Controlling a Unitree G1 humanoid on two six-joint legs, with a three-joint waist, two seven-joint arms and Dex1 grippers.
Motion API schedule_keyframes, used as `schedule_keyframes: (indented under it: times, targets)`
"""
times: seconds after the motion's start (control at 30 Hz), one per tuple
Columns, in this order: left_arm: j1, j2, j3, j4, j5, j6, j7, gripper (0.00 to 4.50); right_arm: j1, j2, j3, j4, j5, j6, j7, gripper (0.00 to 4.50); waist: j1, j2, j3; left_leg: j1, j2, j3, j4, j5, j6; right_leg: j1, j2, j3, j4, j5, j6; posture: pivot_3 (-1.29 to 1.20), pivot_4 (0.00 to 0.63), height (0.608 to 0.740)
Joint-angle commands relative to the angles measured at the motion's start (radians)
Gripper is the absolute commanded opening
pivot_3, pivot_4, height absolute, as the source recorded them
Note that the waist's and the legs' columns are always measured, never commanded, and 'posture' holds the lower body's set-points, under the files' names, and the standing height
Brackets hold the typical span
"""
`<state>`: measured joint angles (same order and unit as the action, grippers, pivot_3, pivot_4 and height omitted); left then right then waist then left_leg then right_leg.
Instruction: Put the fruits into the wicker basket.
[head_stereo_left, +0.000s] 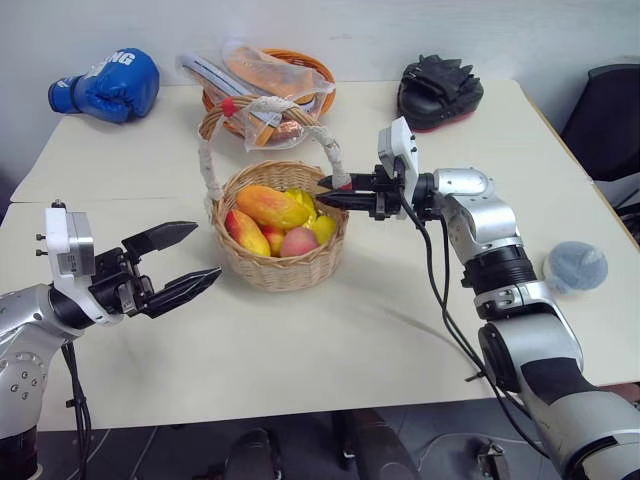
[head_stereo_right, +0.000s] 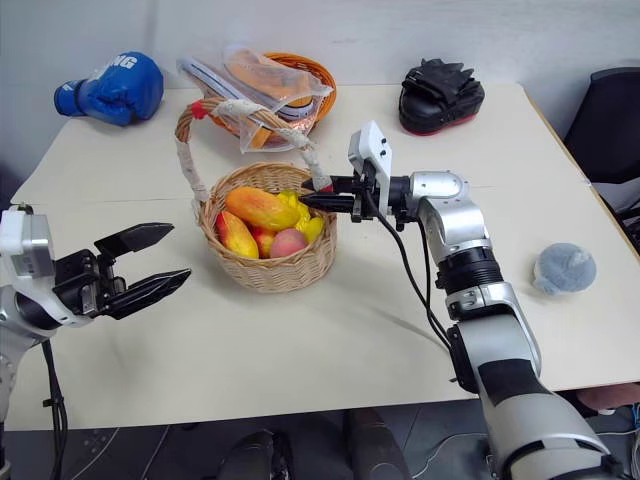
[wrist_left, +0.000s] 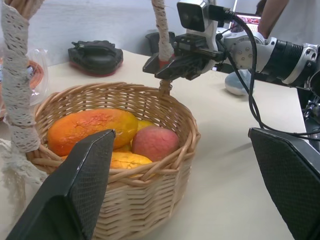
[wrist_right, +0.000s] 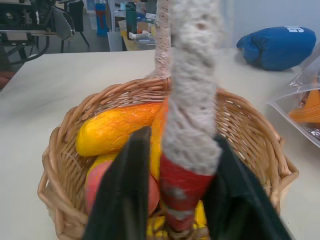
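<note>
I should release the wicker basket on the table (head_stereo_left: 483, 226) between the black pad and the grey-blue pouch with my right gripper.
The wicker basket (head_stereo_left: 285, 268) stands mid-table with the fruits inside: one mango (head_stereo_left: 270, 205) across the top, a second mango (head_stereo_left: 246, 232) below it and a pink-red peach (head_stereo_left: 298, 242). My right gripper (head_stereo_left: 335, 195) reaches in level from the right and is shut on the red end of the handle (wrist_right: 187, 185), just above the rim. In the right wrist view the cloth-wrapped handle runs up between the black fingers (wrist_right: 125, 190). To the basket's left, my left gripper (head_stereo_left: 205, 250) stands open with nothing in it, pointing at the basket (wrist_left: 150, 195).
At the back of the table lie a blue boxing glove (head_stereo_left: 110, 85), an orange bowl of plastic-wrapped items (head_stereo_left: 270, 80) and a black pad (head_stereo_left: 440, 90). A grey-blue pouch (head_stereo_left: 575, 265) sits near the right edge. A person (wrist_left: 285, 20) stands beyond the table.
</note>
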<state>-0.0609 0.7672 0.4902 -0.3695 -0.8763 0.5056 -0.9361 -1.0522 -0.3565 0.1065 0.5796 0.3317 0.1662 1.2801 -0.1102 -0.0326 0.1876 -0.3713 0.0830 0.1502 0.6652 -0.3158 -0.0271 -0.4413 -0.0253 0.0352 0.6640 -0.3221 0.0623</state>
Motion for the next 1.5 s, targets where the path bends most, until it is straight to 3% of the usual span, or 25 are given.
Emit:
schedule_keyframes:
  times: [0.03, 0.23, 0.4, 0.57, 0.7, 0.9, 1.13, 1.33, 1.5]
  targets:
    - [-0.018, 0.001, -0.007, 0.007, 0.003, -0.013, -0.004, 4.50, 0.039, -0.048, -0.052, -0.138, 0.047, 0.061, 0.005, 0.17, 0.000, 0.000, 0.000, 0.000, 0.000, 0.000, 0.000, 0.000, 0.000, 0.000, 0.000, 0.000, 0.000, 0.000, 0.000, 0.00, 0.150, 0.740]
    - [-0.069, -0.014, -0.061, 0.057, 0.027, -0.032, -0.025, 4.50, 0.230, -0.151, -0.244, -0.548, 0.232, 0.331, -0.180, 0.17, 0.021, 0.000, 0.000, -0.001, 0.000, -0.001, 0.000, 0.000, 0.000, -0.001, 0.000, 0.000, -0.001, 0.000, 0.000, 0.00, 0.150, 0.740]
    - [-0.094, -0.050, -0.120, 0.085, 0.048, -0.048, -0.032, 4.50, 0.423, -0.237, -0.489, -0.814, 0.319, 0.444, -0.419, 0.17, 0.030, 0.000, 0.000, -0.001, -0.001, 0.000, 0.000, 0.000, 0.000, -0.001, 0.000, 0.000, -0.001, 0.000, 0.000, 0.00, 0.150, 0.740]
    - [-0.130, -0.064, -0.171, 0.116, 0.069, -0.052, -0.058, 4.50, 0.546, -0.297, -0.606, -0.734, 0.168, 0.238, -0.532, 0.17, 0.028, 0.000, 0.000, 0.000, -0.003, 0.001, 0.000, 0.000, 0.000, 0.000, 0.000, 0.001, -0.001, 0.000, 0.000, 0.00, 0.150, 0.740]
    - [-0.176, -0.074, -0.211, 0.149, 0.091, -0.063, -0.078, 4.50, 0.573, -0.301, -0.592, -0.572, 0.058, 0.127, -0.628, 0.17, 0.025, 0.000, 0.000, 0.001, -0.005, 0.002, 0.000, 0.000, 0.000, 0.001, 0.001, 0.002, -0.001, 0.000, 0.000, 0.00, 0.150, 0.740]
    - [-0.184, -0.093, -0.219, 0.137, 0.103, -0.068, -0.061, 4.50, 0.571, -0.281, -0.573, -0.401, 0.082, 0.047, -0.570, 0.17, 0.020, 0.001, 0.001, 0.002, -0.003, 0.004, -0.001, 0.001, 0.000, -0.001, 0.003, 0.004, 0.000, 0.000, 0.000, 0.00, 0.150, 0.740]
    - [-0.154, -0.081, -0.200, 0.115, 0.126, -0.100, -0.059, 4.50, 0.613, -0.355, -0.605, -0.335, 0.091, -0.018, -0.506, 2.45, 0.026, 0.001, 0.001, 0.002, -0.001, 0.004, -0.001, 0.001, 0.000, 0.000, 0.002, 0.005, 0.000, 0.000, 0.001, 0.00, 0.150, 0.740]
    - [-0.097, -0.037, -0.158, 0.088, 0.193, -0.121, -0.019, 4.50, 0.831, -0.520, -0.724, -0.432, 0.152, -0.052, -0.283, 4.47, 0.044, 0.002, 0.001, 0.001, -0.002, 0.003, -0.001, 0.001, 0.001, 0.001, 0.001, 0.004, -0.002, 0.001, 0.002, 0.00, 0.150, 0.740]
    - [0.037, 0.033, -0.114, 0.101, 0.245, -0.148, -0.070, 4.50, 1.035, -0.584, -0.699, -0.543, 0.135, -0.146, -0.089, 4.47, 0.030, 0.002, 0.001, 0.010, -0.002, 0.002, -0.002, 0.001, 0.001, 0.010, 0.002, 0.003, -0.004, 0.001, 0.002, 0.00, 0.150, 0.740]
